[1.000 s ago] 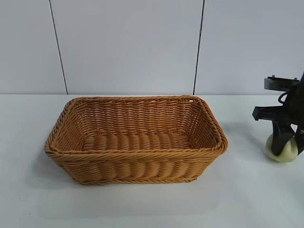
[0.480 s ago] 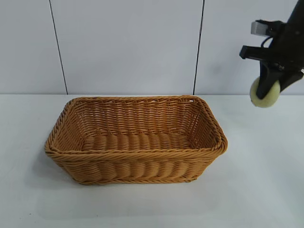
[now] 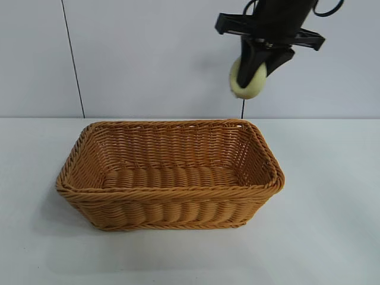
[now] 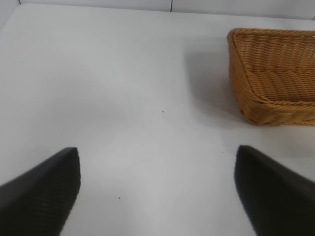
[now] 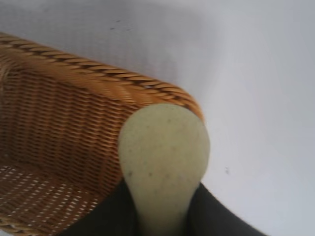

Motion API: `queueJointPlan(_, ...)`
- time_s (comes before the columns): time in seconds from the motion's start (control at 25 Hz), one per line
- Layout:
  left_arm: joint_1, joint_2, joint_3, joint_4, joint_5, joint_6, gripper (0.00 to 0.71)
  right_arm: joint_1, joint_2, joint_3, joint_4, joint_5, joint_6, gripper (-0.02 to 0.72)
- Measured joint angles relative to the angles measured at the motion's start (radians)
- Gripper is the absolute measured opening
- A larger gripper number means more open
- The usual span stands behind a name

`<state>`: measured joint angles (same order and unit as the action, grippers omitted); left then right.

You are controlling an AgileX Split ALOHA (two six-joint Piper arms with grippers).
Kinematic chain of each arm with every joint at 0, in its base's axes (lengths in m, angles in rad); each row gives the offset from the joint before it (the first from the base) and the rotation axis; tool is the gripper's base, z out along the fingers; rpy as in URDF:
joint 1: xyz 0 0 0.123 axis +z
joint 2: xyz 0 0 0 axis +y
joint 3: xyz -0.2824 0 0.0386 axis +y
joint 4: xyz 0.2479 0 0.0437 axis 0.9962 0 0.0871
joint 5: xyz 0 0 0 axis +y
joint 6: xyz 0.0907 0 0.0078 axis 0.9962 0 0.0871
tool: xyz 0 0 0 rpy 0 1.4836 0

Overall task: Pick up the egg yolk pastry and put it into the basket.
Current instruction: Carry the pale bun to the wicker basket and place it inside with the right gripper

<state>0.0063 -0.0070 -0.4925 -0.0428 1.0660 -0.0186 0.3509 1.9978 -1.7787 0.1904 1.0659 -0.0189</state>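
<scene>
The egg yolk pastry will go down from my right gripper, and I will set it around the middle of the wicker basket's bottom [image 3: 164,173].
The pale cream-yellow egg yolk pastry [image 3: 248,80] hangs in the air, squeezed between the black fingers of my right gripper [image 3: 256,68], which is shut on it. It is high above the far right corner of the orange-brown wicker basket [image 3: 169,193], which stands on the white table. In the right wrist view the pastry [image 5: 164,157] bulges out of the right gripper [image 5: 162,216], with the basket's braided rim [image 5: 108,76] below it. My left gripper [image 4: 157,191] is open over bare table, and the basket [image 4: 275,78] lies off to one side of it.
The white table [image 3: 326,225] spreads around the basket on all sides. A pale panelled wall [image 3: 154,53] with dark vertical seams rises behind the table's far edge.
My right gripper has lifted the pastry off the table at the right and carried it up and leftward, to above the basket's far right corner. The left gripper has stayed put.
</scene>
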Motion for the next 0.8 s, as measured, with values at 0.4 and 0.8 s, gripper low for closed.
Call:
queueJointPlan(0.4,0.0,0.0,0.0,0.0,0.0,0.0,0.661,0.239,0.105,-0.001,-0.01,-0.125,0.029,0.115)
queueJointPlan(0.8,0.0,0.0,0.0,0.0,0.0,0.0,0.661,0.248,0.245,-0.001,-0.039,-0.152,0.046,0.151)
